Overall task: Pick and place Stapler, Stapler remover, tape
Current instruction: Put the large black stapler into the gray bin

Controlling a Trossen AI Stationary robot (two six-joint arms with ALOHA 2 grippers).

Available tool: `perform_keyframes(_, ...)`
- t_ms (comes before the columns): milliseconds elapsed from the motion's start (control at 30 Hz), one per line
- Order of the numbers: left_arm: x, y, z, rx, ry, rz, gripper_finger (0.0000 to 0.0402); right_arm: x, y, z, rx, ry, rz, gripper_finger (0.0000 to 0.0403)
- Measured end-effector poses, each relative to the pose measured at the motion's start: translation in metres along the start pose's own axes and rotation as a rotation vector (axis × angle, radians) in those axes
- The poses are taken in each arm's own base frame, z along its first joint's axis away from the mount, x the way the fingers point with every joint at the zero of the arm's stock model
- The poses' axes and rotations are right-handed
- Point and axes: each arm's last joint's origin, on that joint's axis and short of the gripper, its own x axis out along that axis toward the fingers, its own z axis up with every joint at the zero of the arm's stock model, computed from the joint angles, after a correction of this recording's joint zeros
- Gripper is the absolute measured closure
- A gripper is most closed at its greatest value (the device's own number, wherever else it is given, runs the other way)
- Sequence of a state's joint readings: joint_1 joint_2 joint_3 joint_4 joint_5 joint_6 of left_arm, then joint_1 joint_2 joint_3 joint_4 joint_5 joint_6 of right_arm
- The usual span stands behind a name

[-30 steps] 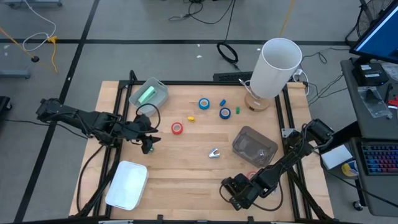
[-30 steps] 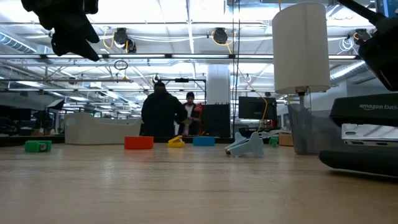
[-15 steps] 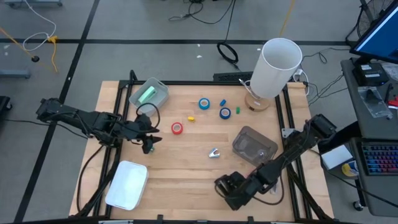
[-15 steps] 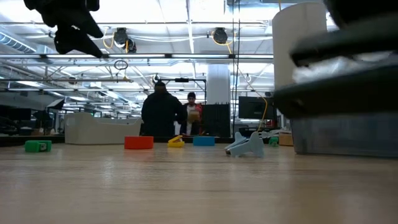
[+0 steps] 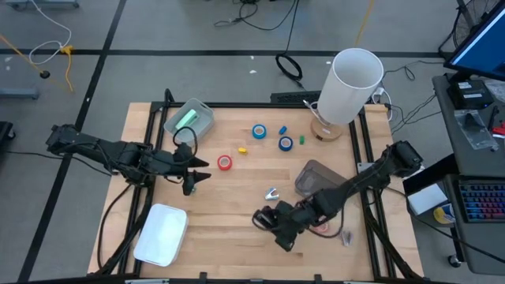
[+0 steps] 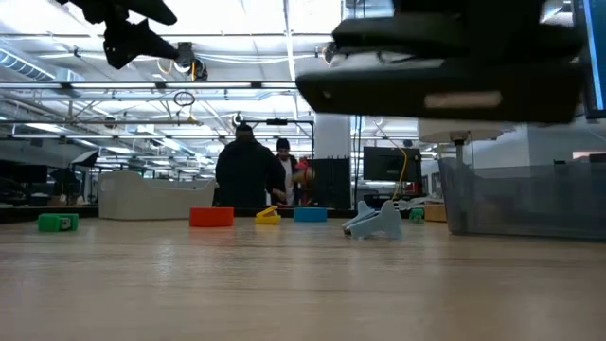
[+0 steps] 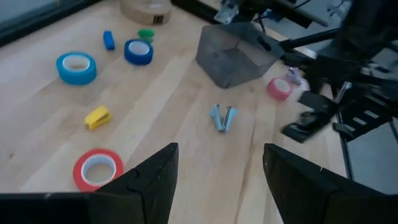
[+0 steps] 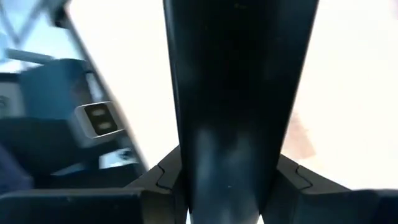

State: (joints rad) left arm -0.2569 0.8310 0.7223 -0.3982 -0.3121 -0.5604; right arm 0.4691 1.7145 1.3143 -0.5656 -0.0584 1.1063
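Note:
My left gripper will next grab the black stapler by its loose end (image 5: 261,220) (image 7: 300,130), which sticks out from my right gripper.
My right gripper (image 5: 276,225) is over the table's near middle, shut on the black stapler (image 6: 445,66), which fills the right wrist view (image 8: 236,93). The silver stapler remover (image 5: 271,193) lies on the wood just beyond it. One red tape roll (image 5: 225,162) and two blue rolls (image 5: 259,132) (image 5: 286,143) lie flat farther off. A pinkish roll (image 5: 319,227) lies near the right arm. My left gripper (image 5: 197,172) hovers open to the left of the red roll (image 7: 98,169). My right gripper pinches the stapler's long black body (image 8: 236,155) between its two fingers, one finger (image 8: 165,183) on each side. The body runs on ahead, along the fingers. Which end they are on is hidden. In the low view the stapler is about level and lifted clear of the table.
A clear empty container (image 5: 322,185) stands right of the stapler remover, and another clear one holding something green (image 5: 189,118) sits at the far left. A white tray (image 5: 162,234) lies at the near left. A tall white cylinder (image 5: 353,83) stands at the far right. Small yellow, blue and green bits lie among the rolls.
My right gripper has moved toward the table's left and up, carrying the stapler. In the low view the stapler has risen from just above the table at the right to the top of the picture. My left gripper has shifted a little toward the right.

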Motion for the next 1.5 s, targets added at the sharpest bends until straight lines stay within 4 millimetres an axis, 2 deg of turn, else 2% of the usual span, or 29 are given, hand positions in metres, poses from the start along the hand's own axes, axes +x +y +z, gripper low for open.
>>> perform_keyframes(233, 0.006, -0.006, 0.005, 0.074, -0.041, -0.040, 0.0167, -0.016, -0.017, 0.032, -0.127, 0.008, -0.109, 0.0278)
perform_keyframes(367, 0.020, -0.012, 0.003, 0.096, -0.018, -0.071, 0.0167, -0.026, -0.024, 0.049, -0.179, 0.002, -0.141, 0.0278)
perform_keyframes(600, 0.043, -0.018, -0.003, 0.120, 0.059, -0.062, 0.0167, -0.036, -0.032, 0.067, -0.232, 0.014, -0.177, 0.0278)
perform_keyframes(800, 0.058, -0.036, 0.018, 0.228, 0.091, -0.049, 0.0167, -0.031, -0.029, 0.083, -0.304, 0.035, -0.202, 0.0278)
perform_keyframes(933, 0.070, -0.046, 0.030, 0.312, 0.166, 0.000, 0.0167, -0.026, -0.028, 0.090, -0.337, 0.092, -0.248, 0.0278)
perform_keyframes(1167, 0.091, -0.061, 0.050, 0.394, 0.223, 0.023, 0.0167, -0.025, -0.031, 0.099, -0.344, 0.093, -0.253, 0.0278)
perform_keyframes(1500, 0.118, -0.068, 0.050, 0.465, 0.257, -0.004, 0.0167, -0.027, -0.032, 0.101, -0.364, 0.109, -0.234, 0.0278)
